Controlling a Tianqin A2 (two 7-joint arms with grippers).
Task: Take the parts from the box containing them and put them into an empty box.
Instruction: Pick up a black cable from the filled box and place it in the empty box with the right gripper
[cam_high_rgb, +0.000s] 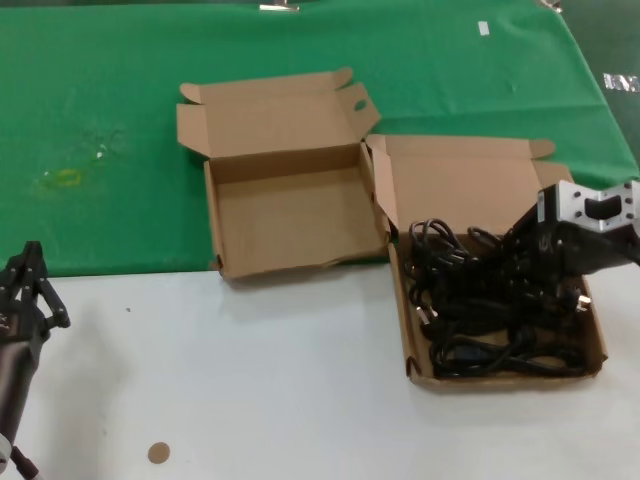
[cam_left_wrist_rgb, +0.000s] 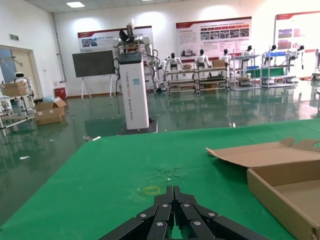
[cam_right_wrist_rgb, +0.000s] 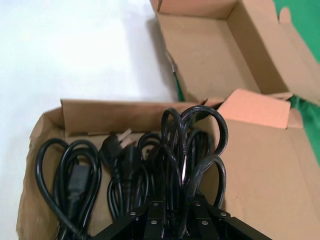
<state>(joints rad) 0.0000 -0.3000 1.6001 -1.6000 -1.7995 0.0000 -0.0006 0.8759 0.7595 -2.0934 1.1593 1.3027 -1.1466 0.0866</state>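
Next, I release the cable bundle, still down in its box, from my right gripper inside the empty box, lengthwise (cam_high_rgb: 284, 203) (cam_right_wrist_rgb: 220, 52) near the side of the box below its lid.
The black power cables (cam_high_rgb: 480, 310) lie coiled in the box containing them (cam_high_rgb: 505, 377), at the right on the white table. My right gripper (cam_high_rgb: 508, 266) reaches down into that box and is shut on a cable bundle; in the right wrist view its fingers (cam_right_wrist_rgb: 172, 212) clamp upright loops of cable (cam_right_wrist_rgb: 197, 145), with more cables and a plug (cam_right_wrist_rgb: 120, 145) lying beside. The empty box (cam_high_rgb: 290, 262) stands open to the left, with nothing inside; it also shows in the right wrist view (cam_right_wrist_rgb: 210, 50). My left gripper (cam_high_rgb: 30, 265) is parked at the near left, shut and empty (cam_left_wrist_rgb: 174, 192).
Both boxes' lids (cam_high_rgb: 270, 115) lie back on the green cloth (cam_high_rgb: 120, 120). The white table (cam_high_rgb: 250, 370) spreads in front, with a small brown disc (cam_high_rgb: 158, 453) near its front edge. A yellowish mark (cam_high_rgb: 62, 178) is on the cloth at the far left.
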